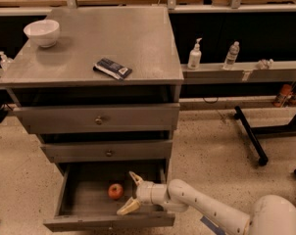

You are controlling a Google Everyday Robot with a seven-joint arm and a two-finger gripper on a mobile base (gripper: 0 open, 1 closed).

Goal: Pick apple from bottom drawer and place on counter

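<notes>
Next, my gripper moves over to the red-orange apple in the open bottom drawer and closes on the apple's sides (116, 191).
The apple (115, 191), small and red-orange, lies on the floor of the open bottom drawer (74, 203), near its middle. My gripper (130, 194) is inside the drawer just right of the apple, open, with its two pale fingers spread one above the other toward it. The fingers do not touch the apple. The white arm runs from the lower right. The counter (138, 38) is the grey speckled top of the cabinet above.
A white bowl (41, 32) stands at the counter's back left. A dark flat packet (112, 68) lies near its middle front. Two closed drawers sit above the open one. Bottles (194, 55) stand on a ledge at right. A black stand leg (250, 136) lies on the floor.
</notes>
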